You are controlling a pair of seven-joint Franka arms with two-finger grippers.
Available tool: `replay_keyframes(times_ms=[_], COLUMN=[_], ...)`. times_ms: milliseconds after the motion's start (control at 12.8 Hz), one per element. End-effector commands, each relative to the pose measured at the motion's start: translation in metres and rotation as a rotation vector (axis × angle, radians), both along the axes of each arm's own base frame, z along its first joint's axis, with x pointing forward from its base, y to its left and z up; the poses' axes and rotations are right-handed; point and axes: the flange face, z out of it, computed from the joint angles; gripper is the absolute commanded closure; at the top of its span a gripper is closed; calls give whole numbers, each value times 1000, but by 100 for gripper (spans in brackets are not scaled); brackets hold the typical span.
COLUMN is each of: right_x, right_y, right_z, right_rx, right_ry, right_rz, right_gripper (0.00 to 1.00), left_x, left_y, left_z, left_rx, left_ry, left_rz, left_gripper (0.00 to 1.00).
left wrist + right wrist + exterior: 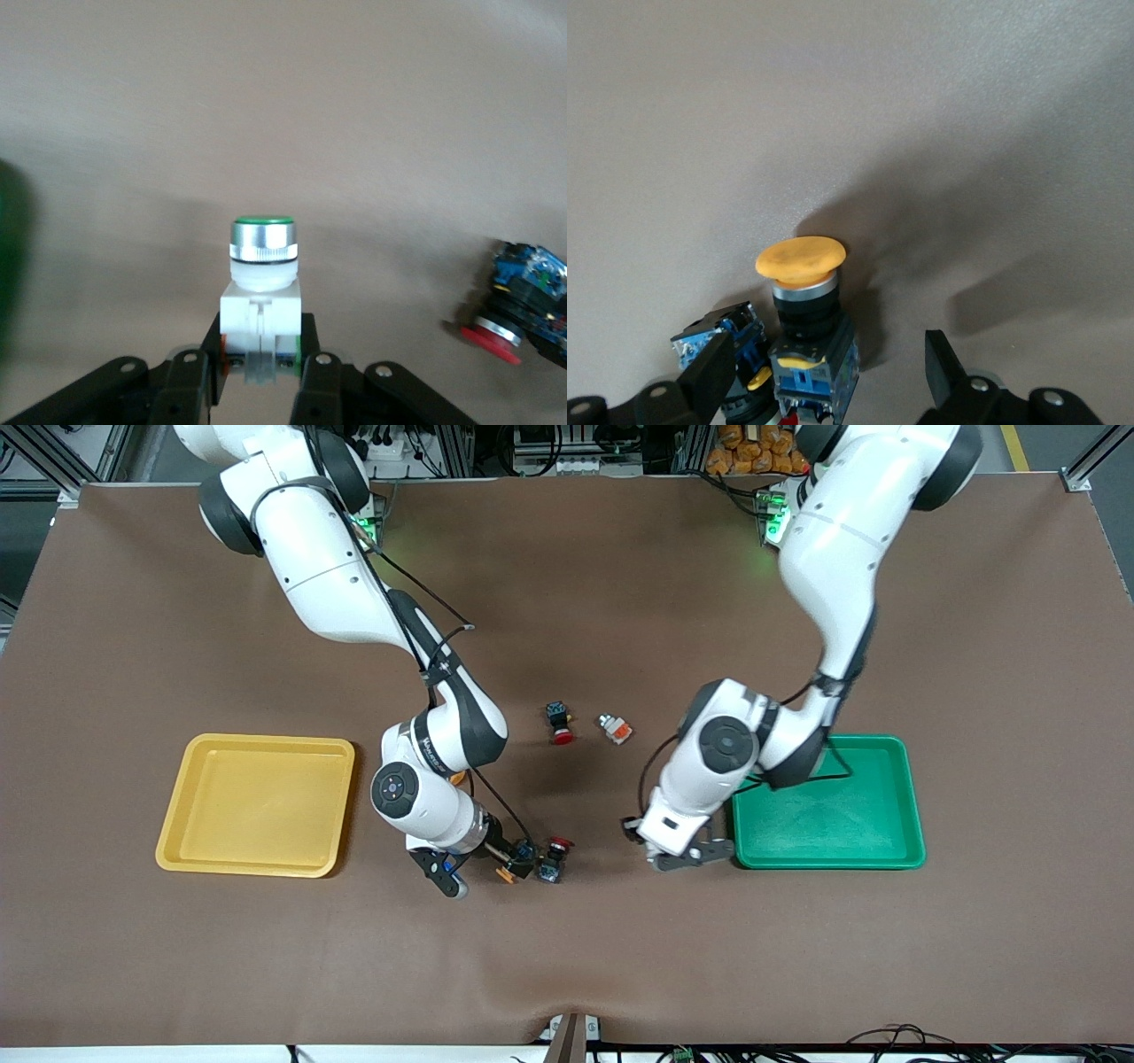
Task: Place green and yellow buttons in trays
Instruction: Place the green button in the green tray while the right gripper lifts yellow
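Observation:
I will let go of the green-capped button with my left gripper near the middle of the green tray (850, 811).
My left gripper (691, 856) is low over the table beside the green tray (833, 815), at its corner nearest the front camera. In the left wrist view it (261, 359) is shut on the whitish body of a green-capped button (262, 257). My right gripper (518, 864) is open and low at the table. Its fingers (709, 376) stand wide apart around a yellow-capped button (802, 292) with a black body and blue end. A whitish button with an orange patch (613, 729) lies mid-table. The yellow tray (257, 804) is empty. An orange bit (456, 778) shows under the right arm.
A red-capped black button (555, 857) lies right beside the right gripper and also shows in the left wrist view (514, 305). Another black and blue button body (718, 345) touches the yellow-capped one. A second red-capped button (558, 724) lies mid-table.

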Motion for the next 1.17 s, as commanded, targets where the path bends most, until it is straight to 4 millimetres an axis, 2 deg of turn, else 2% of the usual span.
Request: replay_keyframes(times_ms=[0,78,234,390,468,624,702,780,858,936,1014,1092], right_x=[3,3,2,-2,-4,-5,-6,-6,0,9,23,31], right_y=[6,7,7,15,18,22,22,23,15,1,-32,-55], right_z=[-5,-6,-8,-13,-14,-13,-14,-12,0,20,36,47], right_rx=[11,10,9,11,14,14,13,14,14,20,20,16], right_ry=[-6,-5,-3,-12,-25,-28,-27,-29,-36,-43,-8,19], right_rz=[-5,-3,-4,2,3,11,13,15,12,0,-23,-18], right_gripper=[12,17,28,39,49,90,100,100,100,100,100,100], left_x=[6,8,6,3,-1,-6,-6,-6,-12,-12,-13,-16], left_y=[41,58,89,104,113,146,168,185,199,231,251,265], left_z=[48,53,52,60,60,42,30,17,3,-8,-16,-24], left_rx=[57,77,125,142,155,181,231,290,314,312,310,303], left_ry=[34,66,157,196,228,287,296,303,330,352,366,372], left_rz=[1,9,-59,-82,-75,-40,-38,-49,-48,-8,12,16], left_gripper=[100,100,100,100,100,100,100,100,100,100,100,100])
